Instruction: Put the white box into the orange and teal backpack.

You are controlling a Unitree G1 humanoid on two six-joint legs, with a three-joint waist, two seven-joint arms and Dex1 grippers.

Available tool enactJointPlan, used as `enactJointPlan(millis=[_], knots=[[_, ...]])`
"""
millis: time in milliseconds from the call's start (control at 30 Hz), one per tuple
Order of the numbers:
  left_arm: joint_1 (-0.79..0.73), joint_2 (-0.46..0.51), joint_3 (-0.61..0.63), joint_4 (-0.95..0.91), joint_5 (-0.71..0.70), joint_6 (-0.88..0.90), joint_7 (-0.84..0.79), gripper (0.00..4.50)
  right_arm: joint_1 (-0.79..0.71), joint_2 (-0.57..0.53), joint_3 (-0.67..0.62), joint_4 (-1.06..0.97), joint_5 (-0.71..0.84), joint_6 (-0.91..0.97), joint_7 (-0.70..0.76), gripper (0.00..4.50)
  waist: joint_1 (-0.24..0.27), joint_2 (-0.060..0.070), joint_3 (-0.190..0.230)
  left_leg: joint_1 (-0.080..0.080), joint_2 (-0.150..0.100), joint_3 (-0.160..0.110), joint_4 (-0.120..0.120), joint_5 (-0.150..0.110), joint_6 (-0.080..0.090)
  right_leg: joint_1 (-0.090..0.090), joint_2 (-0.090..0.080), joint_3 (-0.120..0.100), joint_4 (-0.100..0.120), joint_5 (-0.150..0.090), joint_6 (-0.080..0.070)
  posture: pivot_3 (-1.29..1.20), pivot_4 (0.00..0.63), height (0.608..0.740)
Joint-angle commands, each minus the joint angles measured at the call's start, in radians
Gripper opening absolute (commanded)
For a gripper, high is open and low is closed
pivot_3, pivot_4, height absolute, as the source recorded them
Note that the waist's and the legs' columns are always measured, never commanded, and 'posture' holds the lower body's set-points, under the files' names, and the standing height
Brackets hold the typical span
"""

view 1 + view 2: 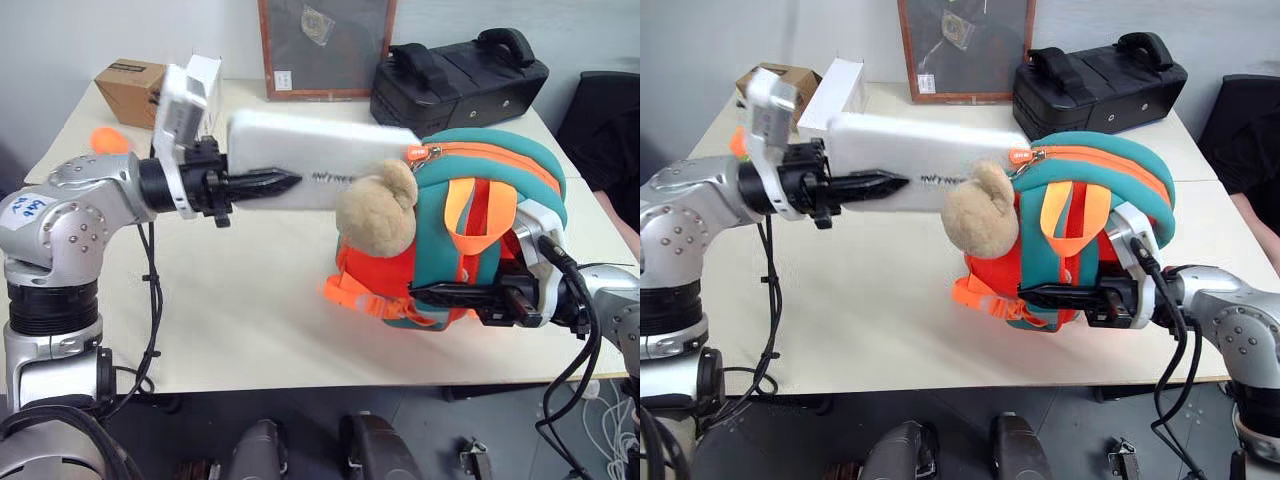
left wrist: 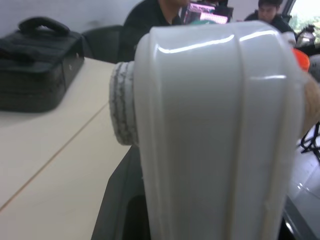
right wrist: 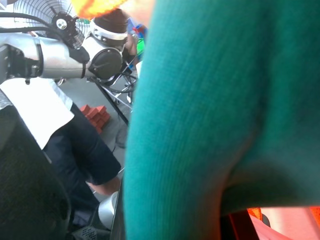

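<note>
Next, my left gripper releases the white box inside the backpack (image 1: 418, 192) under the orange zip, behind the tan bear charm.
My left gripper (image 1: 278, 183) is shut on the white box (image 1: 320, 165), a long flat case with dark lettering, and holds it level above the table. The box's far end meets the top of the orange and teal backpack (image 1: 490, 175) by its zip. The tan bear charm (image 1: 378, 210) hides that end, so I cannot tell whether it is inside. The box fills the left wrist view (image 2: 215, 130). My right gripper (image 1: 425, 293) is shut on the backpack's lower front, holding it upright on the table. Teal fabric (image 3: 220, 110) covers the right wrist view.
At the back of the table (image 1: 250, 300) stand a black hard case (image 1: 460, 75), a framed board (image 1: 325, 45), a brown cardboard box (image 1: 130, 90) and a white carton (image 1: 205, 72). An orange object (image 1: 108, 140) lies at the far left. People sit beyond the table.
</note>
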Motion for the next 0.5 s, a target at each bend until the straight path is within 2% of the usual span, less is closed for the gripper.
enactJointPlan(millis=[33, 167, 333, 433, 500], knots=[[0.028, 0.035, 0.055, -0.060, -0.048, 0.022, -0.017, 1.22, 0.006, 0.004, -0.012, -0.033, 0.018, -0.001, -0.014, 0.03, 0.001, 0.000, 0.000, 0.000, 0.000, 0.000, 0.000, 0.000, 0.000, 0.000, 0.000, 0.000, 0.001, 0.000, 0.000, 0.00, 0.150, 0.740], [0.084, 0.135, 0.057, -0.079, -0.049, 0.021, -0.124, 1.22, -0.002, 0.007, -0.007, -0.028, 0.016, -0.002, -0.022, 0.03, 0.000, 0.000, 0.000, 0.000, 0.000, 0.000, 0.001, 0.000, 0.000, 0.000, 0.000, 0.000, 0.001, 0.000, 0.000, 0.00, 0.150, 0.740], [0.085, 0.196, 0.058, -0.028, -0.052, 0.012, -0.202, 1.22, -0.018, 0.004, -0.007, -0.014, 0.016, 0.000, -0.023, 0.03, 0.003, 0.000, 0.000, 0.000, 0.000, 0.000, 0.001, 0.000, 0.000, 0.000, 0.000, 0.000, 0.001, 0.000, 0.000, 0.00, 0.150, 0.740], [0.026, 0.197, 0.041, 0.030, 0.000, -0.046, -0.212, 1.22, -0.025, 0.006, -0.003, -0.013, 0.015, 0.002, -0.027, 0.03, 0.003, 0.000, 0.000, 0.000, -0.001, 0.000, 0.001, 0.000, 0.000, 0.000, 0.000, 0.000, 0.001, 0.000, 0.000, 0.00, 0.150, 0.740], [-0.049, 0.201, 0.067, 0.095, -0.034, -0.014, -0.222, 1.22, -0.031, 0.006, 0.002, -0.015, 0.016, 0.004, -0.031, 0.03, 0.004, 0.000, 0.000, 0.000, -0.001, 0.000, 0.002, 0.000, 0.000, 0.000, 0.000, -0.001, 0.001, 0.000, 0.000, 0.00, 0.150, 0.740]])
